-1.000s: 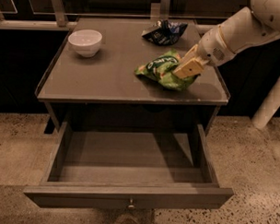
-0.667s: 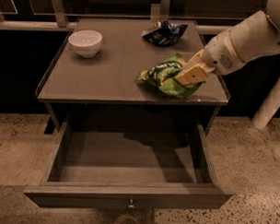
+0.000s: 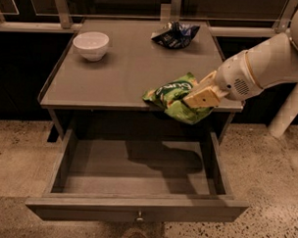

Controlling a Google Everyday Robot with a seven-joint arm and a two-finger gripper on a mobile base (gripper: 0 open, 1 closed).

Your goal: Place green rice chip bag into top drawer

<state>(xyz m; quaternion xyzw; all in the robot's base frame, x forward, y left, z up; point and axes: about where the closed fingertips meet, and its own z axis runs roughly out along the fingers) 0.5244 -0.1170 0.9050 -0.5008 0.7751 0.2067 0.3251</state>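
Next, I let go of the green rice chip bag, now still hanging above the drawer, with my gripper on the bottom of the drawer, toward the side (image 3: 180, 162) nearest my arm.
The green rice chip bag (image 3: 173, 96) is bright green and wrinkly. It hangs over the front edge of the grey tabletop (image 3: 126, 76), above the right part of the drawer. My gripper (image 3: 199, 97) reaches in from the right on a white arm and is shut on the bag's right side, holding it in the air. The top drawer (image 3: 137, 174) is pulled fully out below, with its inside bare and a small round knob (image 3: 139, 219) on its front panel.
A white bowl (image 3: 91, 44) stands at the back left of the tabletop. A dark blue-black snack bag (image 3: 175, 33) lies at the back right. A white post (image 3: 289, 108) stands on the speckled floor to the right of the cabinet.
My gripper has carried the green bag forward, from over the right side of the tabletop to past its front edge, above the open drawer.
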